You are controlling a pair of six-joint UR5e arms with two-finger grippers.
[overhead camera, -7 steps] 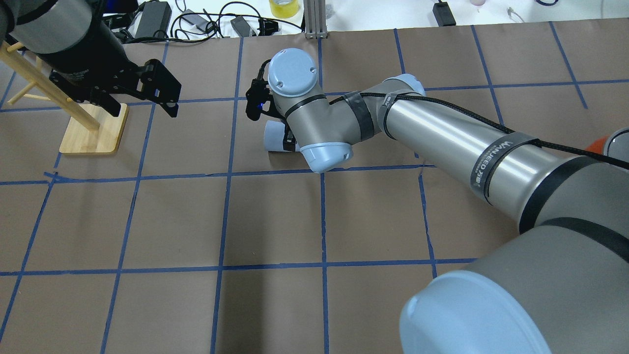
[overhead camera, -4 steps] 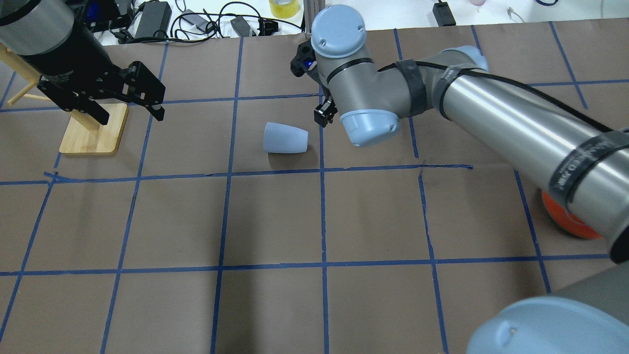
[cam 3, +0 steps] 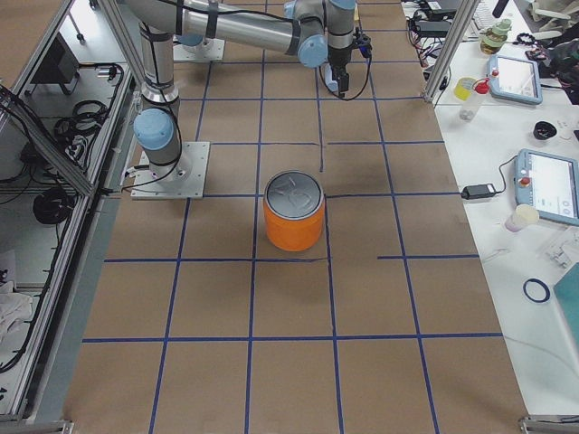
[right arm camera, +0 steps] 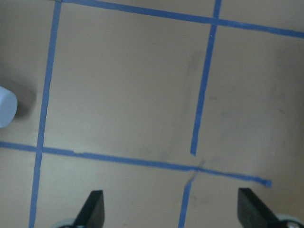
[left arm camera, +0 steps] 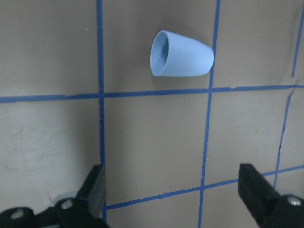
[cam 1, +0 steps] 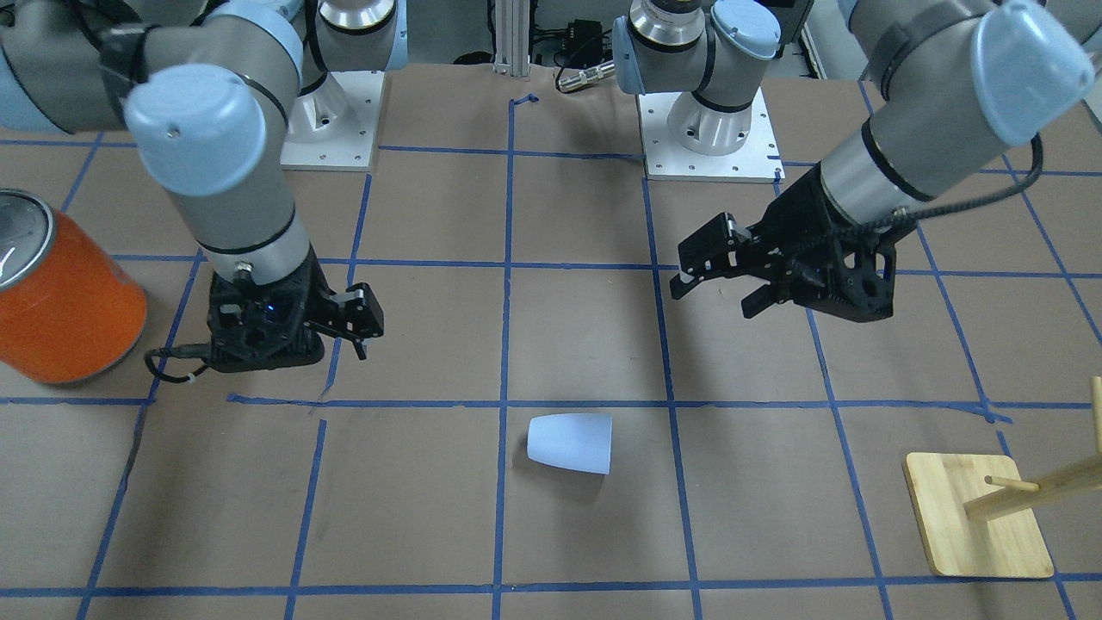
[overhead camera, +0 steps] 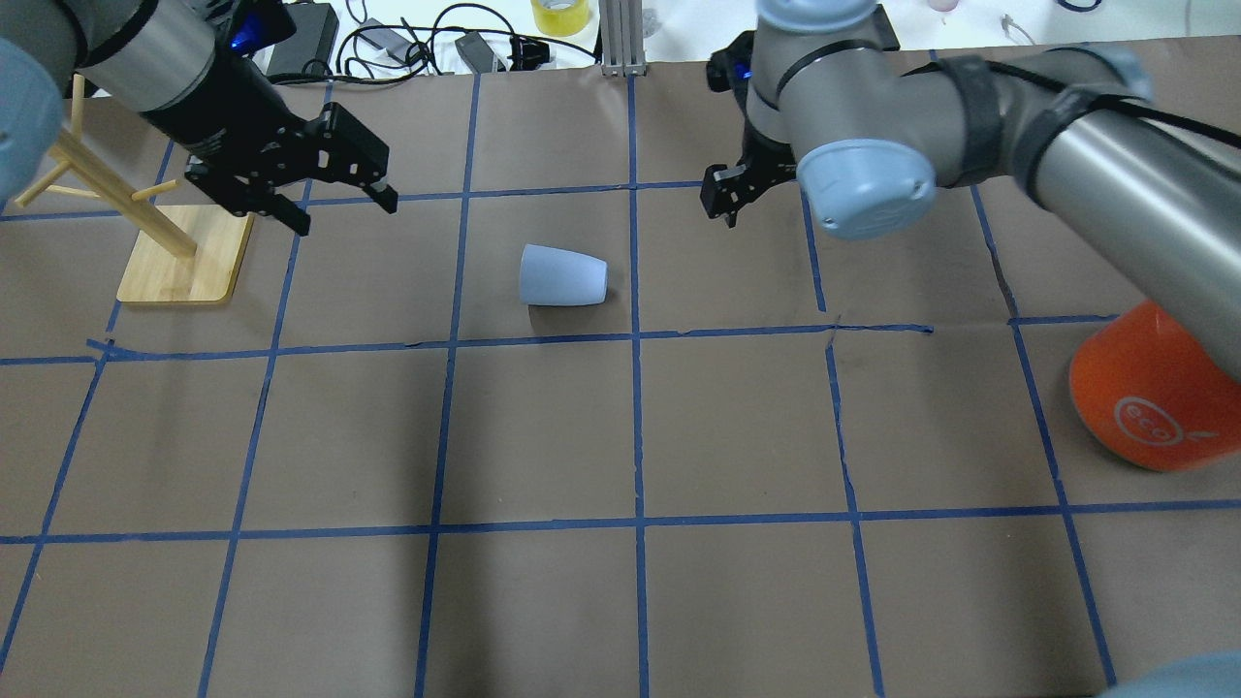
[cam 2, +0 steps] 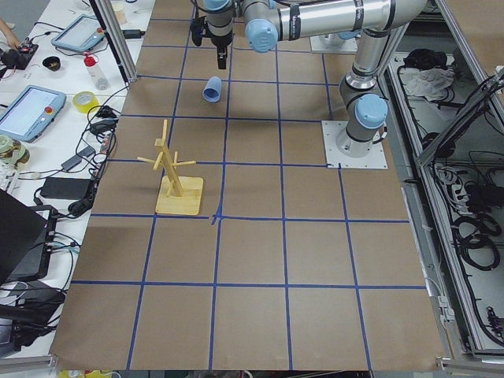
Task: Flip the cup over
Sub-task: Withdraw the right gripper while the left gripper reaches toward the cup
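Next, the left gripper closes on the cup's upper rim [cam 1: 609, 427] [left arm camera: 168, 50], with one finger inside the opening of the pale blue cup and the other outside.
The pale blue cup [overhead camera: 564, 276] lies on its side on the brown paper, mouth toward my left arm; it also shows in the front view [cam 1: 570, 443] and the left wrist view [left arm camera: 180, 54]. My left gripper [overhead camera: 341, 208] hovers open and empty to the cup's left, its fingers [left arm camera: 95, 190] spread wide with the cup ahead of them. My right gripper [overhead camera: 722, 199] is open and empty, raised to the cup's right. The right wrist view shows only the cup's edge [right arm camera: 4, 107] at its left border.
A large orange can [overhead camera: 1154, 397] with a silver top stands at the right, near my right arm. A wooden peg rack [overhead camera: 184, 257] stands at the left, farther left than my left gripper. Cables and a tape roll [overhead camera: 559, 15] lie beyond the far edge.
My right gripper was down at the cup; it has lifted off and drawn back to the right. The cup stays lying on its side. My left gripper has shifted right, toward the cup.
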